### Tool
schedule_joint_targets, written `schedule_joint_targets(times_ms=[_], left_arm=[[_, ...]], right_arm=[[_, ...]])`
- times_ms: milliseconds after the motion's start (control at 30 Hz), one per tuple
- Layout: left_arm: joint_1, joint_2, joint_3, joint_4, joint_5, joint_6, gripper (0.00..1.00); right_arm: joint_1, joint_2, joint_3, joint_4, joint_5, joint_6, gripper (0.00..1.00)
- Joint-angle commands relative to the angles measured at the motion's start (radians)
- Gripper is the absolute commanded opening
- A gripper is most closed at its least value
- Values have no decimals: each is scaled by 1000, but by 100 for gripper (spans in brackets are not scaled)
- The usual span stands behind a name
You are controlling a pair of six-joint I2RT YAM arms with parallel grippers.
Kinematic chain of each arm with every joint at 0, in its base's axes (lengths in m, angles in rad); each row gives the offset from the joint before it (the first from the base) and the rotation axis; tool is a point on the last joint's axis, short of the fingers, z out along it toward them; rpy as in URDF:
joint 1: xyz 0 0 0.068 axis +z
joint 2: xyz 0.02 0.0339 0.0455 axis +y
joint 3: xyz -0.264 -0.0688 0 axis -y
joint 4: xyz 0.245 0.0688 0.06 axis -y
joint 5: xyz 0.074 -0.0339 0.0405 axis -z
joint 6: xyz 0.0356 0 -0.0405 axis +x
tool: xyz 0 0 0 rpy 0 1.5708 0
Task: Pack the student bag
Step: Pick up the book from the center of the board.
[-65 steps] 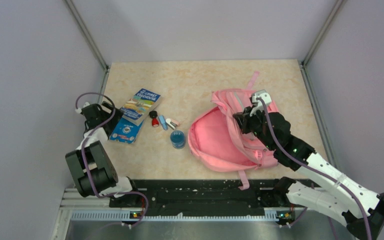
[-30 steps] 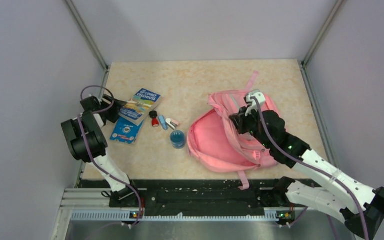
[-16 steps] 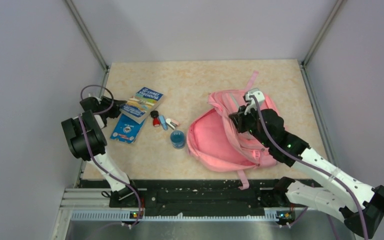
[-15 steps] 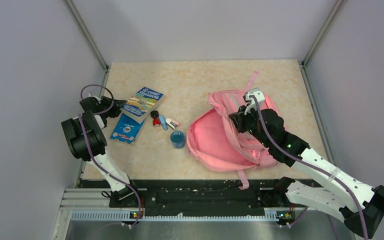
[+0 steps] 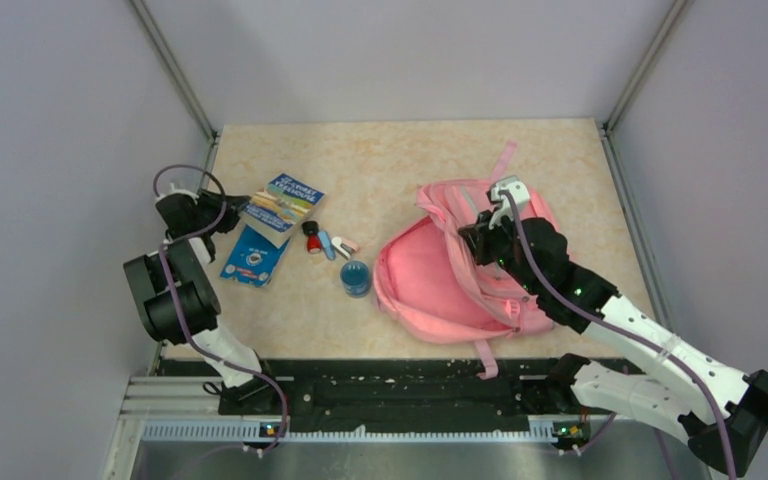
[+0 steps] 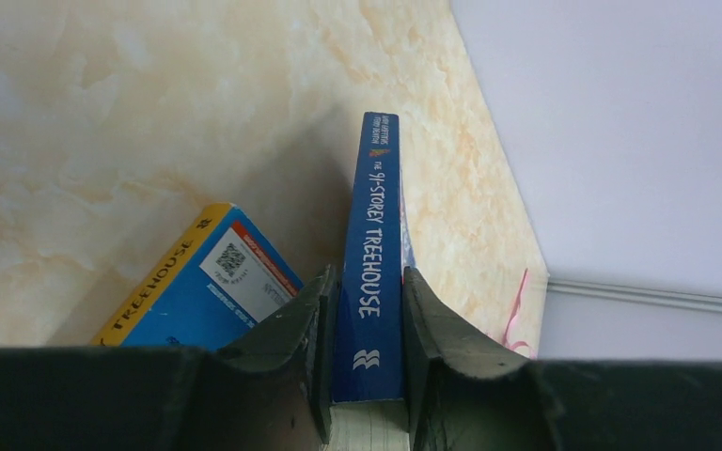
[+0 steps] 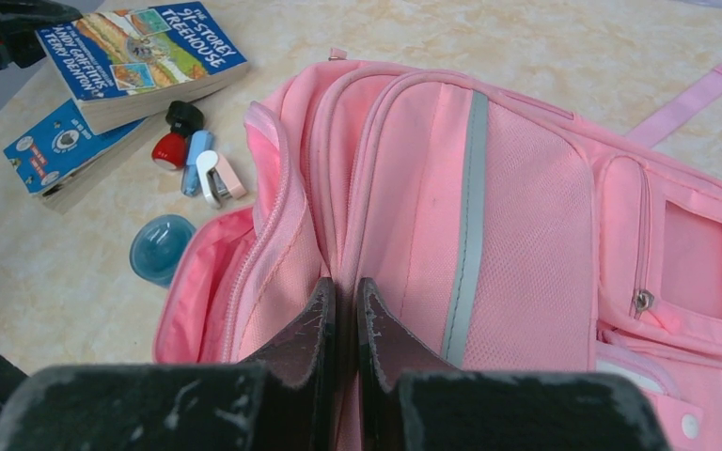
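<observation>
The blue book, now on edge between the fingers, will be let go by my left gripper across the round blue container and the pink bag's rim [image 5: 384, 266].
The pink student bag [image 5: 450, 285] lies open on the right half of the table, its pink lining showing. My right gripper [image 5: 480, 236] is shut on a fold of the bag's fabric at the upper rim of the opening; in the right wrist view the gripper [image 7: 346, 293] pinches pink cloth beside the bag's front panel [image 7: 517, 216]. My left gripper [image 5: 230, 212] is shut on the spine end of a blue "Treehouse" book [image 5: 282, 203]. Seen from the left wrist, this book [image 6: 376, 235] stands on edge between the fingers [image 6: 306, 319].
A second blue book [image 5: 252, 258] lies flat under and in front of the held one. A red-and-black small item [image 5: 310, 236], a blue and a pink stapler-like item [image 5: 334, 243] and a round blue container [image 5: 356, 277] lie between the books and the bag. The left wall is close behind my left gripper.
My left gripper has closed on the top book's spine end and shifted it slightly, with the left arm changing pose. The right gripper and the bag have stayed put.
</observation>
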Motion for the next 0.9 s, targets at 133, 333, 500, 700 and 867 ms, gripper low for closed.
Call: schedule_joint_targets(times_ms=[133, 333, 500, 700, 867], left_arm=[[10, -227, -33, 55, -14, -43, 0], [7, -415, -60, -35, -13, -52, 0], [-66, -583, -56, -146, -5, -43, 0], [-275, -715, -12, -300, -9, -16, 0], [-409, -804, -29, -364, -8, -50, 0]], right_arm=[[-1, -30, 86, 113, 40, -18, 0], [0, -47, 86, 121, 59, -24, 0], [0, -62, 76, 140, 78, -29, 0], [0, -66, 86, 142, 97, -42, 0], [1, -67, 102, 134, 101, -50, 0]])
